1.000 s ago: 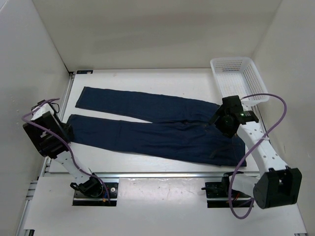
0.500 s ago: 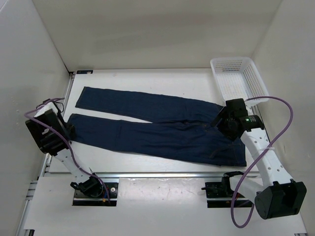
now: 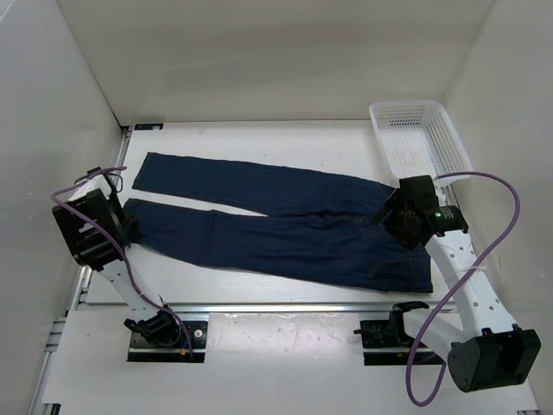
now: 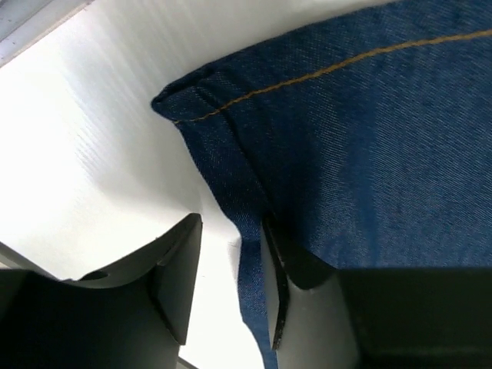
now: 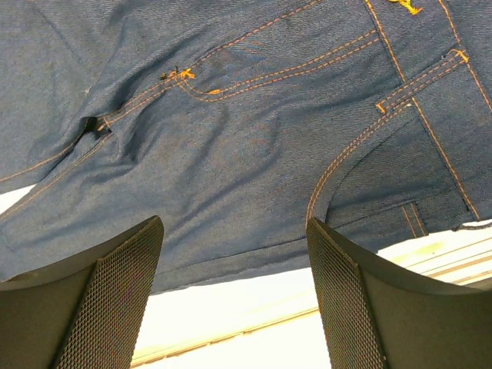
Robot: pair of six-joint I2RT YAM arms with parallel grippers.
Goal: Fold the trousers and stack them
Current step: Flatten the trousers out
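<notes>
My left gripper should take the cuff farther in and pull [image 4: 257, 198] it straight before folding, because the edge of the near leg's cuff bends inward.
The dark navy trousers [image 3: 276, 229] lie flat, both legs running left and the waist at the right. My left gripper [image 3: 128, 226] is open at the near leg's cuff. In the left wrist view the cuff's hem [image 4: 231, 165] hangs down between the jaws, against the right finger [image 4: 278, 296], and the gripper [image 4: 231, 254] is not closed on it. My right gripper [image 3: 386, 213] hovers open over the seat by the waist. The right wrist view shows the denim [image 5: 231, 115] with orange stitching spanning both mesh-padded fingers [image 5: 115, 300], and the cloth's edge between them.
A white mesh basket [image 3: 419, 138] stands at the back right corner, just beyond the right arm. White walls enclose the table on the left, back and right. A metal rail [image 3: 259, 307] runs along the near edge.
The left arm has shifted right onto the near leg's cuff, and the cuff edge has nudged slightly right. The right wrist has moved a little right and nearer over the waist.
</notes>
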